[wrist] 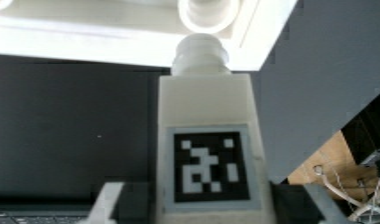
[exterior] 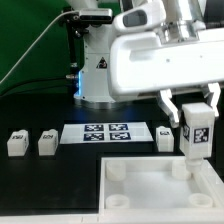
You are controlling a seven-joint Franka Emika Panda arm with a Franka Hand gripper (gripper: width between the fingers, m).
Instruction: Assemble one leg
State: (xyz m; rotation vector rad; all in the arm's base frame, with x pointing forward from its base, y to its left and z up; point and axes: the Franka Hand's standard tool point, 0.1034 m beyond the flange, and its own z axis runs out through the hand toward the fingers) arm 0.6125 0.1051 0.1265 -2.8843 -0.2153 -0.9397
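Next, my gripper lets go of the leg upright in the top's front corner socket [exterior: 200, 200] [wrist: 208, 12], the one farthest from the pair of legs.
My gripper [exterior: 194, 116] is shut on a leg [exterior: 196, 136], a white post with a black-and-white tag facing the camera. It hangs upright over the near right corner of the white tray-like top [exterior: 150, 185]. In the wrist view the leg [wrist: 208, 130] runs between my fingers [wrist: 112, 205], its rounded peg end just short of a round corner socket [wrist: 208, 12] of the top. Three more legs lie on the black table: two at the exterior view's left [exterior: 15, 143] [exterior: 46, 143] and one right of the marker board [exterior: 165, 138].
The marker board [exterior: 106, 132] lies flat behind the top. The arm's white base [exterior: 98, 70] stands at the back, with a green backdrop and a cable at the exterior view's left. The top fills the front right of the table.
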